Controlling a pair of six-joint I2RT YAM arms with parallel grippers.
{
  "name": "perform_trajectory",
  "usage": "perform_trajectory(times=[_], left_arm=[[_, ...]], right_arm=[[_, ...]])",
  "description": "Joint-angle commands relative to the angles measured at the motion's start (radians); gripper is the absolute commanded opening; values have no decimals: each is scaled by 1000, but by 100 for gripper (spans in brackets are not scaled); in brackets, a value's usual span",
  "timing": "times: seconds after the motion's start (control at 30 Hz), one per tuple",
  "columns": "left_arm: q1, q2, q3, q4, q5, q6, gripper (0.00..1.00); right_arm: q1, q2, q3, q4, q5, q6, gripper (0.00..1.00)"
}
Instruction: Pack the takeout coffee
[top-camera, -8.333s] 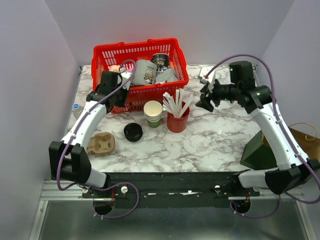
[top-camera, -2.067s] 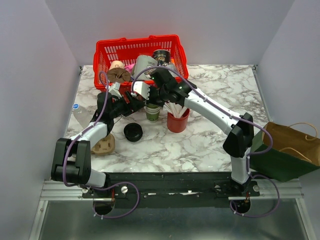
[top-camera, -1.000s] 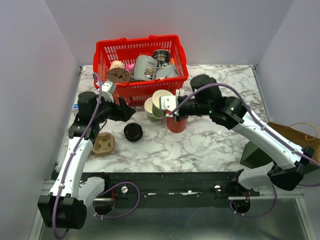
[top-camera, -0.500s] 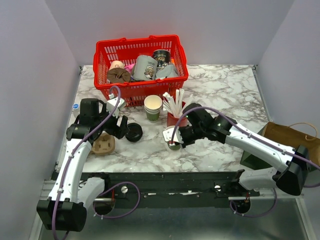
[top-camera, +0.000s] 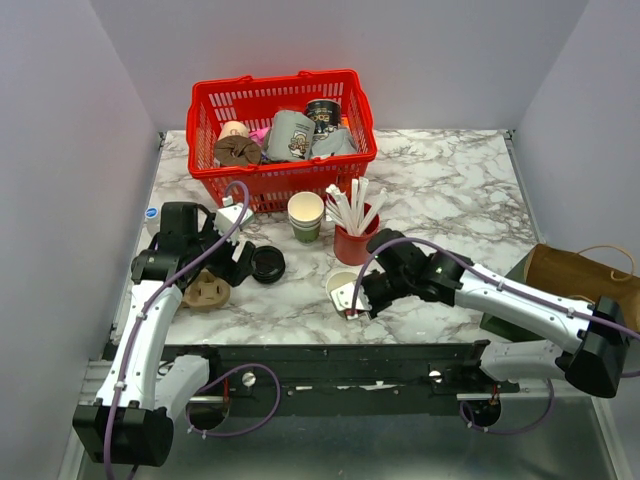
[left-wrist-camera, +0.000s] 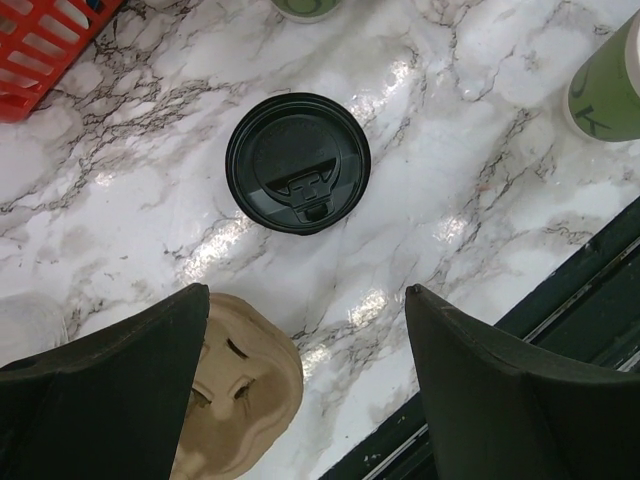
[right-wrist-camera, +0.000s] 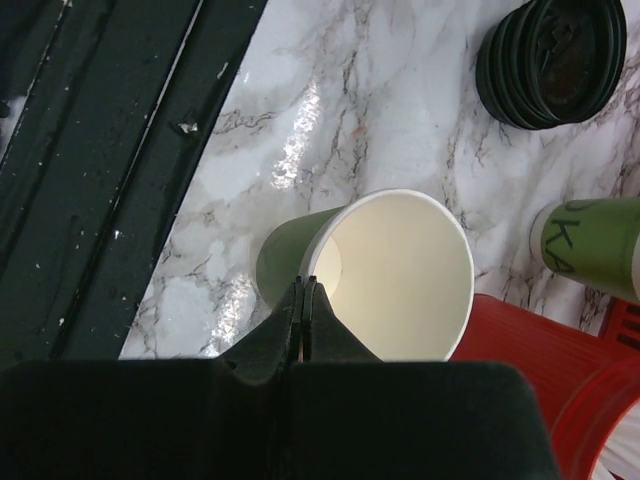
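Observation:
The black lid is the next thing for my left gripper. Next, I move it there and close it on the lid's edge (top-camera: 258, 277) (left-wrist-camera: 318, 226) beside the lid's drinking tab.
The takeout coffee cup (top-camera: 343, 285) (right-wrist-camera: 400, 275) is olive-green, cream inside and lidless. My right gripper (top-camera: 354, 299) (right-wrist-camera: 308, 284) is shut on its rim wall near the table's front edge, one finger inside and one outside. Whether the cup rests on the marble I cannot tell. Its round black lid (top-camera: 266, 264) (left-wrist-camera: 298, 162) lies flat on the table to the left. My left gripper (top-camera: 238, 262) (left-wrist-camera: 307, 292) hangs open just short of the lid, with nothing between its fingers (left-wrist-camera: 480, 380).
A tan cardboard cup carrier (top-camera: 205, 290) (left-wrist-camera: 240, 400) lies under my left gripper. A stack of green cups (top-camera: 306, 215) and a red cup of white sticks (top-camera: 355, 238) stand behind. The red basket (top-camera: 283, 100) sits at the back, a brown paper bag (top-camera: 580, 275) at the right.
My right gripper carried the green cup from beside the stack down to the front of the table. My left gripper swung a little nearer the lid and carrier, still open.

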Motion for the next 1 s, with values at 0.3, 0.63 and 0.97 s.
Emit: perform_trajectory(times=[0.3, 0.63, 0.97], left_arm=[[2, 41, -1, -6, -9, 72, 88], [-51, 20, -10, -86, 59, 231, 91], [-246, 202, 164, -282, 57, 452, 76]], right_arm=[[51, -63, -132, 126, -16, -24, 1], [54, -75, -117, 61, 28, -42, 44], [-2, -219, -28, -51, 225, 105, 56]])
